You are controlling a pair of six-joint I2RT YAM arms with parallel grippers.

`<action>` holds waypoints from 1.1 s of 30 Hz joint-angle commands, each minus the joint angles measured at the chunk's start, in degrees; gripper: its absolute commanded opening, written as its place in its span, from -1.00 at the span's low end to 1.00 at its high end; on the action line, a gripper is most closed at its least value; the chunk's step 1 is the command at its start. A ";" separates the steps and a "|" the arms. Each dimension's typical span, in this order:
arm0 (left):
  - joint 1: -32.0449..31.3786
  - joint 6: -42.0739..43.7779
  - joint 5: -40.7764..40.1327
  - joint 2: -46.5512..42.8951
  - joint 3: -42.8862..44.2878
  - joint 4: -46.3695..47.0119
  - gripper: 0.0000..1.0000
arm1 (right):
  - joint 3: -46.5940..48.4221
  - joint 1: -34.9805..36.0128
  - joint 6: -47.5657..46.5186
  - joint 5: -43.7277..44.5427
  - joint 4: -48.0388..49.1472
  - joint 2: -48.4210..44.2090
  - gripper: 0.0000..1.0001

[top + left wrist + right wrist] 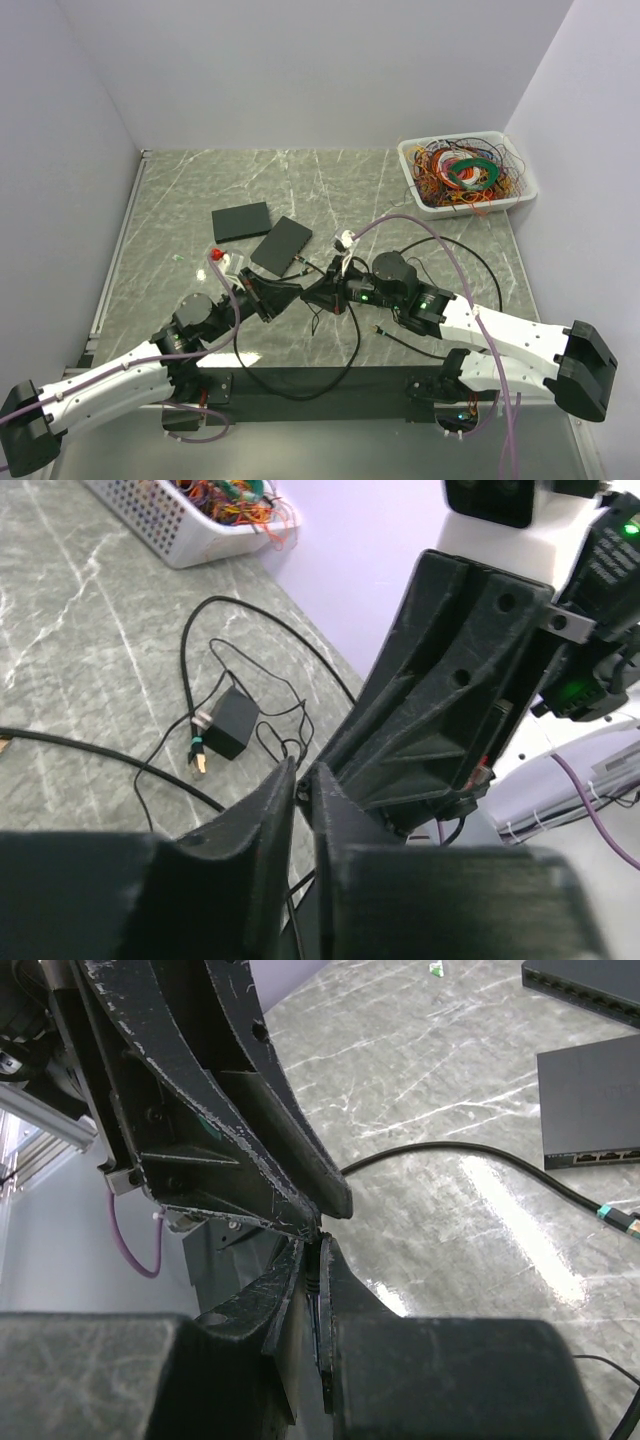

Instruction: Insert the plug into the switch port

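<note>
My left gripper needs to hold the end of the plug, which sits deep in my right gripper's fingers, while my right gripper opens and takes the boot farther back (314, 1282).
My two grippers meet tip to tip over the middle of the table. My right gripper (318, 1245) (322, 290) is shut on a black cable plug, whose ribbed boot (317, 1278) shows between its fingers. My left gripper (303, 780) (296, 291) is shut too, pinching a small end of the same plug (298, 789) at its very tips. Two flat black switches lie beyond: one (281, 245) close behind the grippers and one (241, 221) farther left. The nearer switch (590, 1110) shows its port row (600, 1154) in the right wrist view.
A white basket (465, 172) (190, 515) full of coloured wires stands at the back right. A black adapter (232, 723) and a loose plug with a teal band (197, 755) (620, 1217) lie among black cables.
</note>
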 commanded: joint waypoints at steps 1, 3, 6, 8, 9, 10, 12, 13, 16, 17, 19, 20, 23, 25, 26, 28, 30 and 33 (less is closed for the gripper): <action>-0.31 -1.04 3.27 -0.21 0.89 2.19 -0.67 | 0.51 0.40 0.26 1.81 4.06 -1.85 -1.00; -0.31 -1.13 3.10 -0.74 0.54 2.37 -0.81 | 0.60 0.31 0.43 1.90 3.97 -2.20 -1.00; -0.31 -1.48 2.74 -1.27 0.19 2.99 -0.99 | 0.16 0.40 0.61 2.07 4.24 -2.64 -1.00; -0.31 -1.75 2.31 -1.44 0.01 2.99 -0.99 | -0.19 0.48 0.87 2.42 4.41 -2.81 -1.00; -0.31 -1.83 2.04 -1.53 0.01 2.99 -0.99 | -0.28 0.48 1.05 2.77 4.41 -3.07 -1.00; -0.31 -1.84 1.87 -1.62 0.01 2.99 -0.99 | -0.54 0.48 1.05 3.21 4.41 -3.34 -0.97; -0.31 -1.92 1.25 -1.97 0.27 2.37 -0.99 | -1.16 0.48 1.14 4.70 4.15 -4.21 -0.28; -0.31 -1.84 1.16 -2.14 0.36 2.20 -0.99 | -1.42 0.40 0.96 5.06 3.98 -4.65 -0.15; -0.31 -1.75 0.64 -2.85 0.80 1.41 -0.99 | -2.21 0.48 0.87 6.64 3.54 -6.32 0.21; -0.31 -1.66 0.37 -3.28 1.06 1.06 -0.99 | -2.65 0.40 0.79 6.82 3.54 -7.20 0.22; -0.31 -1.66 -0.07 -3.90 1.15 0.88 -0.99 | -3.01 0.40 0.79 6.82 3.54 -7.65 0.22; -0.31 -1.66 -0.07 -3.90 1.15 0.97 -0.99 | -3.09 0.40 0.79 6.73 3.54 -8.00 0.22; -0.31 -1.75 -0.51 -3.82 0.98 1.23 -0.99 | -3.27 0.40 0.87 5.94 3.89 -7.39 0.16; -0.31 -1.92 -0.42 -3.55 0.72 1.93 -0.99 | -3.09 0.40 0.87 4.37 4.58 -6.86 0.07; -0.31 -2.01 -0.25 -3.29 0.63 2.19 -0.99 | -3.01 0.48 0.96 3.83 4.85 -6.42 0.05; -0.31 -2.27 -0.07 -3.03 0.54 2.46 -0.99 | -2.83 0.48 1.05 2.95 5.55 -5.45 0.01; -0.31 -2.36 -0.07 -2.85 0.54 2.72 -0.99 | -2.57 0.48 1.14 1.81 5.99 -4.40 -0.06; -0.31 -2.28 -0.16 -2.94 0.45 2.81 -0.99 | -2.13 0.48 1.31 0.67 6.61 -3.34 -0.07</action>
